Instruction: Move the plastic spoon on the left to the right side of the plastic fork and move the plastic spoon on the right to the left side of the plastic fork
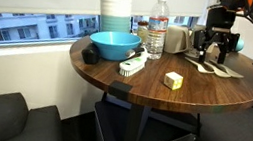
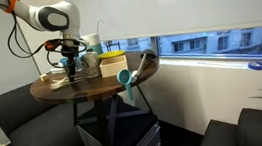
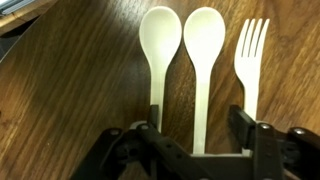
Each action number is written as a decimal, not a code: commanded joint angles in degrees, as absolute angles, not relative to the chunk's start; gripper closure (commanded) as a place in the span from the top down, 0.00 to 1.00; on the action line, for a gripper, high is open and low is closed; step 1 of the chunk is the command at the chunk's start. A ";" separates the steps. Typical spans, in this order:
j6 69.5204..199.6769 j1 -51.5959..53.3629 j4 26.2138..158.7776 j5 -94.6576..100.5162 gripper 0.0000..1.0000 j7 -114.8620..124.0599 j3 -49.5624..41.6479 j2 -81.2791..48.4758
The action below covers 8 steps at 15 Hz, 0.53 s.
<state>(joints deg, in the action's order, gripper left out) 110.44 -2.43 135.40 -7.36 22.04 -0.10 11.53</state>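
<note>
I need to take the middle spoon (image 3: 204, 42) with my gripper and carry it to the other side of the plastic fork, because both plastic spoons lie on one side of the fork.
In the wrist view three pale cream plastic pieces lie side by side on the wooden table, handles toward me. A spoon (image 3: 160, 45) is on the left, a second spoon (image 3: 204, 45) is in the middle, and the plastic fork (image 3: 250, 50) is on the right. My gripper (image 3: 200, 125) is open just above them, its fingers either side of the middle spoon's handle. One finger covers the left spoon's handle, the other the fork's handle. In both exterior views the gripper (image 1: 217, 44) (image 2: 69, 58) hangs low over the cutlery (image 1: 208, 66).
On the round wooden table (image 1: 163, 96) stand a blue bowl (image 1: 114, 45), a stack of cups (image 1: 116, 12), a water bottle (image 1: 157, 27), a dish brush (image 1: 132, 64) and a yellow block (image 1: 173, 79). The table edge is close behind the cutlery.
</note>
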 commanded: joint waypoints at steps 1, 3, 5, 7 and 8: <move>110.79 -2.21 135.16 -8.94 1.00 20.94 -0.06 11.63; 110.63 -2.04 134.95 -9.14 1.00 20.58 0.02 11.81; 110.40 -1.87 134.57 -9.52 0.92 20.29 0.07 11.52; 110.36 -1.65 134.36 -9.89 0.86 20.04 0.17 11.56; 110.27 -1.60 134.19 -10.01 0.88 20.02 0.21 11.56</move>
